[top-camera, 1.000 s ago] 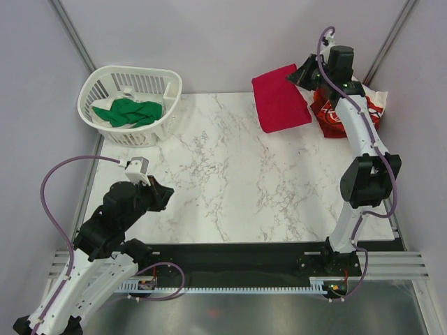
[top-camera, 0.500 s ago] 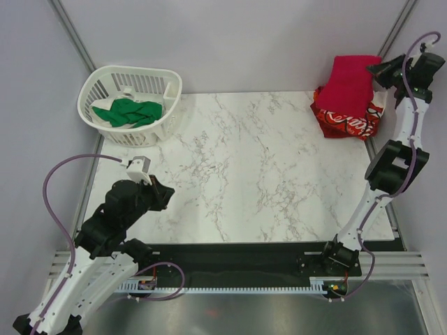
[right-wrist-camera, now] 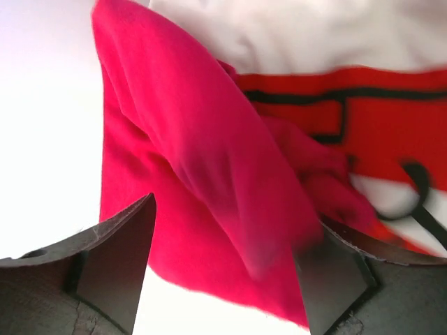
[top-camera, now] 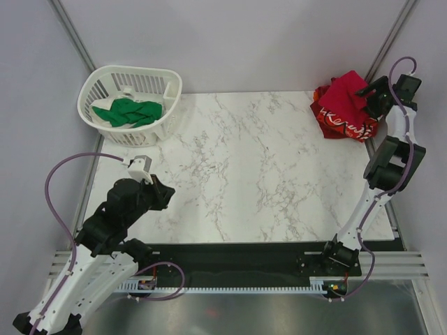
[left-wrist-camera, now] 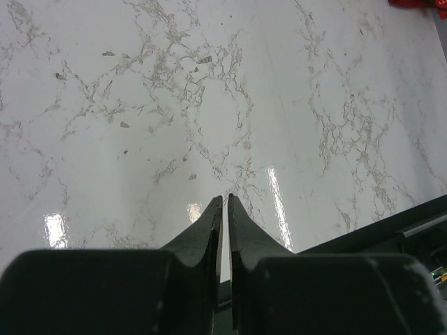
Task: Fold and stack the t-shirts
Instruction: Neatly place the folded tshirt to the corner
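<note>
My right gripper will take the crimson t-shirt's loose fold (right-wrist-camera: 262,227) and spread it flat, as that shirt's edge bunches into a raised fold on the red-and-white t-shirt.
The plain crimson t-shirt (top-camera: 343,91) lies bunched on top of the red-and-white t-shirt (top-camera: 347,123) at the table's back right corner. My right gripper (top-camera: 365,94) hovers at the crimson shirt's right edge. In the right wrist view this gripper (right-wrist-camera: 228,227) stands open, with a loose crimson fold (right-wrist-camera: 188,167) between the wide jaws and the red-and-white shirt (right-wrist-camera: 380,115) beyond. The green t-shirt (top-camera: 127,112) lies crumpled in the basket. My left gripper (top-camera: 165,192) is shut and empty high above the table's near left; its tips (left-wrist-camera: 222,200) nearly touch.
The white slatted basket (top-camera: 133,69) stands at the back left corner. Marble tabletop (top-camera: 244,167) spans the middle. Grey walls and metal posts close in the sides and back. A black strip runs along the near edge.
My right arm swung the crimson t-shirt from the back middle rightward onto the red-and-white one, and its jaws opened. The left arm stayed still.
</note>
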Controlling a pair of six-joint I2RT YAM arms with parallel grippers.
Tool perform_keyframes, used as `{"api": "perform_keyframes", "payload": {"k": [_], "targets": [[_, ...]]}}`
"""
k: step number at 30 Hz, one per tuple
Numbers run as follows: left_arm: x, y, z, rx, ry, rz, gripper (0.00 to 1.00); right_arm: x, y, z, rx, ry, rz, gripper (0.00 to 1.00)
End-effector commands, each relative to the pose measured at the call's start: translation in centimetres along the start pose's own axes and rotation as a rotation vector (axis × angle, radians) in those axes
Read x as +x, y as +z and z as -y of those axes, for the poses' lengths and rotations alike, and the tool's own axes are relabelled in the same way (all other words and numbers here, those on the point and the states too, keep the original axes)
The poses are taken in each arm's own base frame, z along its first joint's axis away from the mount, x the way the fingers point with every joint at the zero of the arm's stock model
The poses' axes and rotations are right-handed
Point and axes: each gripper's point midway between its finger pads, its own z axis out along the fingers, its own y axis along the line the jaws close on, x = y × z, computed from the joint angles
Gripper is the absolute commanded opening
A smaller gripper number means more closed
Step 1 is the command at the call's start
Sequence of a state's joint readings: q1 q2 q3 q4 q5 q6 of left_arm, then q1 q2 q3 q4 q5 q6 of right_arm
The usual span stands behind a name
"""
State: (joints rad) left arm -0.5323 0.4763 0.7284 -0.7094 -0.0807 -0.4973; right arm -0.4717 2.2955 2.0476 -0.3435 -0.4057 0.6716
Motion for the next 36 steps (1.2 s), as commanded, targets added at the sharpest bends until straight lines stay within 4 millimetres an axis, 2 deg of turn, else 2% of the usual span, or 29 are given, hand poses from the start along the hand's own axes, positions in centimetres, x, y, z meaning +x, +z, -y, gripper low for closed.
{"api": "perform_keyframes", "payload": {"k": [1,5,7,8,9,11,12,13,14,15,16,17,18,19,20,21,22,23,24,25,27,31,36], "targets": [[-0.9,-0.2,0.0,-0.004,0.031,0.028,0.13,-8.4,-7.9,1.6,0.203,-0.018,0.281,0.82],[-1.0,-0.3,0.1,0.003,0.032,0.033,0.13,-11.7,-12.5,-1.3,0.223,-0.082,0.41,0.82],[-1.0,-0.3,0.1,0.005,0.032,0.034,0.13,-13.0,-15.5,-2.8,0.291,-0.127,0.491,0.82],[-1.0,-0.4,0.2,0.007,0.031,0.038,0.13,-13.2,-16.5,-3.2,0.319,-0.167,0.513,0.83],[-1.0,-0.5,0.1,0.007,0.031,0.038,0.13,-13.5,-18.4,-4.6,0.314,-0.187,0.549,0.83],[-1.2,-0.6,0.1,0.006,0.032,0.047,0.13,-12.5,-18.6,-6.0,0.276,-0.21,0.53,0.83],[-1.2,-0.7,0.1,0.01,0.028,0.054,0.13,-12.4,-19.0,-7.4,0.217,-0.209,0.537,0.81],[-1.3,-0.7,0.1,0.008,0.028,0.058,0.13,-11.2,-17.9,-7.3,0.185,-0.206,0.49,0.75],[-1.3,-0.8,0.1,0.009,0.026,0.061,0.13,-10.1,-17.0,-8.2,0.127,-0.21,0.442,0.7],[-1.3,-0.9,0.1,0.009,0.028,0.063,0.13,-9.1,-15.0,-7.7,0.11,-0.206,0.389,0.65],[-1.3,-0.8,0.1,0.009,0.028,0.061,0.13,-8.4,-14.0,-8.3,0.079,-0.211,0.357,0.54],[-1.3,-0.8,0.1,0.01,0.028,0.06,0.13,-7.8,-12.9,-8.4,0.059,-0.21,0.322,0.5],[-1.3,-0.8,0.1,0.01,0.028,0.06,0.13,-5.7,-10.4,-7.7,0.027,-0.2,0.222,0.46],[-1.3,-0.8,0.1,0.009,0.026,0.061,0.13,-5.3,-9.8,-9.0,-0.006,-0.206,0.202,0.41],[-1.3,-0.8,0.1,0.008,0.026,0.06,0.13,-4.6,-8.9,-9.0,-0.015,-0.208,0.17,0.39],[-1.3,-0.8,0.1,0.007,0.026,0.061,0.13,-3.2,-7.4,-8.2,-0.004,-0.204,0.115,0.38],[-1.4,-0.8,0.1,0.007,0.027,0.064,0.13,-2.7,-6.9,-9.2,-0.026,-0.222,0.1,0.36],[-1.3,-0.7,0.0,0.002,0.028,0.059,0.13,-2.2,-6.4,-9.4,-0.032,-0.224,0.083,0.36],[-1.4,-0.7,0.0,0.002,0.028,0.061,0.13,-1.2,-5.3,-8.7,-0.02,-0.217,0.048,0.35],[-1.4,-0.8,0.0,0.002,0.029,0.061,0.12,-0.8,-5.0,-9.4,-0.041,-0.225,0.033,0.34],[-1.4,-0.8,0.0,0.002,0.027,0.065,0.13,0.3,-3.9,-8.7,-0.023,-0.233,-0.004,0.32],[-1.3,-0.6,0.0,-0.001,0.028,0.056,0.12,1.4,-2.3,-6.5,0.041,-0.242,-0.034,0.31],[-1.1,-0.4,0.0,-0.006,0.032,0.04,0.12,1.5,-0.7,-4.4,0.099,-0.264,-0.021,0.31]]}}
